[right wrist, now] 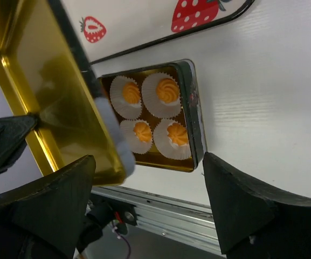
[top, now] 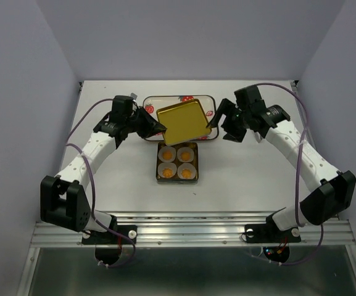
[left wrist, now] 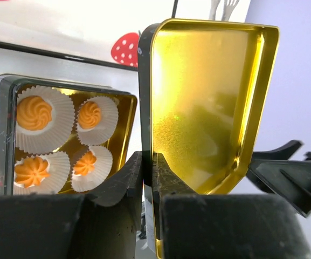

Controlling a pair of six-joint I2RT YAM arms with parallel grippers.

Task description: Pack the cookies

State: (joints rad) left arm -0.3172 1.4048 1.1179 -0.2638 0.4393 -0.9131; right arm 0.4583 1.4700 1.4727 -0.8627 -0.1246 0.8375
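Next, the robot's right gripper should move to the gold lid's free edge [top: 205, 121] [right wrist: 101, 105], opposite the edge of the lid the left gripper holds, and close there.
Several orange-yellow cookies [top: 167, 153] [left wrist: 34, 112] [right wrist: 166, 90] sit in white paper cups inside a small square tin [top: 177, 182] [left wrist: 4, 135] [right wrist: 195, 118] on the table. A gold lid [top: 181, 121] [left wrist: 209, 102] [right wrist: 42, 91] hangs tilted above the tin's far side. My left gripper [top: 159, 128] [left wrist: 147, 167] is shut on the lid's left edge, the rim pinched between both fingers. My right gripper [top: 218, 120] [right wrist: 147, 162] stands open just off the lid's right corner, with nothing between its fingers.
A white tray printed with red strawberries [top: 165, 98] [left wrist: 63, 27] [right wrist: 144, 27] lies behind the tin, partly under the lid. The metal rail [top: 190, 234] runs along the table's near edge.
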